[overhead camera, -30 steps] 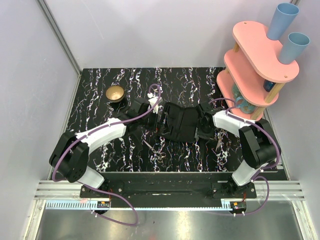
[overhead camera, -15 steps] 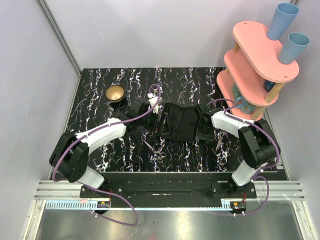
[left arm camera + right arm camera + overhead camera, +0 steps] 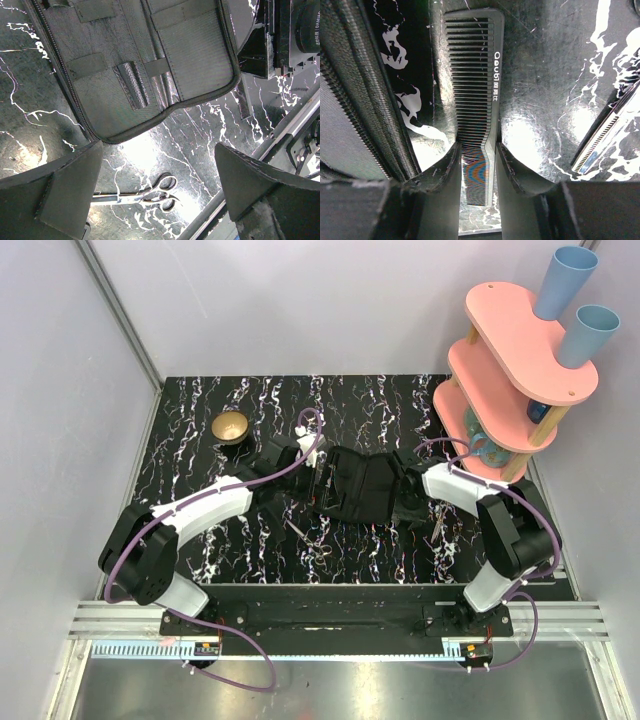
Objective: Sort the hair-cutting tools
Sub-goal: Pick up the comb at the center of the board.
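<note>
Next, my left gripper should close on the black comb's near end (image 3: 244, 107), which sticks out of my right gripper, to take the comb over.
A pair of scissors (image 3: 150, 192) lies flat on the marbled table, below the open black case (image 3: 150, 65); from above the scissors (image 3: 314, 540) sit in front of the case (image 3: 355, 485). My left gripper (image 3: 157, 148) hovers wide open over the case's near edge, holding nothing. My right gripper (image 3: 477, 150) is down at the case's right side (image 3: 408, 498), its fingertips (image 3: 454, 150) pressed against both long edges of a black comb (image 3: 477, 75) lying on the table. A toothed scissor blade (image 3: 605, 140) lies to the right of it.
A brass bowl (image 3: 231, 426) stands at the back left. A pink tiered shelf (image 3: 515, 360) with blue cups occupies the back right corner. The zipped case edge (image 3: 360, 100) runs close along my right gripper's left finger.
The right gripper's jaws have narrowed onto the comb and the right wrist has edged slightly towards the case. The left arm has not moved.
</note>
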`<action>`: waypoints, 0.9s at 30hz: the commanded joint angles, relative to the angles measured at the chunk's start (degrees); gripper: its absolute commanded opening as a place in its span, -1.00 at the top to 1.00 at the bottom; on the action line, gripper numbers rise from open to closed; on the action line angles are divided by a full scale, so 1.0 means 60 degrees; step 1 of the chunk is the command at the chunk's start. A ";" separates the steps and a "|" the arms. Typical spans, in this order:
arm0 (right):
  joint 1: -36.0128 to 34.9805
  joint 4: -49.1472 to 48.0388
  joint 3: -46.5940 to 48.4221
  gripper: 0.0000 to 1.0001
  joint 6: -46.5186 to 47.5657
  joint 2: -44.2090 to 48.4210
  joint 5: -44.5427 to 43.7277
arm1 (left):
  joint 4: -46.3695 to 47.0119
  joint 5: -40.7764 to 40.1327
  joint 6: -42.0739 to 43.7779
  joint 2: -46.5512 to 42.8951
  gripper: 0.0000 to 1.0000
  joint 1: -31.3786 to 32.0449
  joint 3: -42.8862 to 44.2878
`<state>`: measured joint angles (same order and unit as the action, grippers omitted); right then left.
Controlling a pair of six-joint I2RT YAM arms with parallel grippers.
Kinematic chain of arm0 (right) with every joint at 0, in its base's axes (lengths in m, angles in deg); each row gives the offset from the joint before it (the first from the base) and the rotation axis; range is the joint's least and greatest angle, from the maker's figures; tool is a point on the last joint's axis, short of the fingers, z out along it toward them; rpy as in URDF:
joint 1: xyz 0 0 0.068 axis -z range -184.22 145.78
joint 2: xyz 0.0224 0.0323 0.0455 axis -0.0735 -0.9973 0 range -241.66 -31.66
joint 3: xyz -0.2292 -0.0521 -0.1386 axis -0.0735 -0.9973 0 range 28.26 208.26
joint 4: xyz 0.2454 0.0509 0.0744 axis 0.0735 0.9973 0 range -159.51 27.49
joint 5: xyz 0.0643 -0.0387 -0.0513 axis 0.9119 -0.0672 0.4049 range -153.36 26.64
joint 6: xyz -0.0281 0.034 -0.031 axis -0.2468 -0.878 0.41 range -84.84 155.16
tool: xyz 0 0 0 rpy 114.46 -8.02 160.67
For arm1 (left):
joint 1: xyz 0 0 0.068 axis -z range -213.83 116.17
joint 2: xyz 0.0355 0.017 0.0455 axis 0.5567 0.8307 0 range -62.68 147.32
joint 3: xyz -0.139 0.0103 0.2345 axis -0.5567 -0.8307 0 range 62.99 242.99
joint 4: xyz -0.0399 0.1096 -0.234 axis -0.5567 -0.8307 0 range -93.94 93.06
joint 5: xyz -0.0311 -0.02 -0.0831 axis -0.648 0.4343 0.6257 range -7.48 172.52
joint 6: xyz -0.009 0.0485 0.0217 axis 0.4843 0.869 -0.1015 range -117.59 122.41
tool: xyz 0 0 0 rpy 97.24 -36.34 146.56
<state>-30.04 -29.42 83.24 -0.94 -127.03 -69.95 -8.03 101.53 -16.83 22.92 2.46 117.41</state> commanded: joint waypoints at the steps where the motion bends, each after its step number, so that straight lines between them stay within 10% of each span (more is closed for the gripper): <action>1: -0.0120 0.0378 -0.0418 0.30 -0.0121 0.0352 -0.0557 | 0.0281 -0.0033 0.0117 0.0000 -0.98 0.0059 0.0350; 27: -0.0105 0.1007 0.0386 0.22 -0.0458 0.2227 -0.0938 | 0.0413 0.0377 0.0014 0.0513 -0.98 0.0426 0.0965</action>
<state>-30.11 -25.59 81.39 -2.60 -117.39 -73.36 -7.83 102.07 -16.92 25.11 4.54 120.14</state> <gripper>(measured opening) 0.387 0.988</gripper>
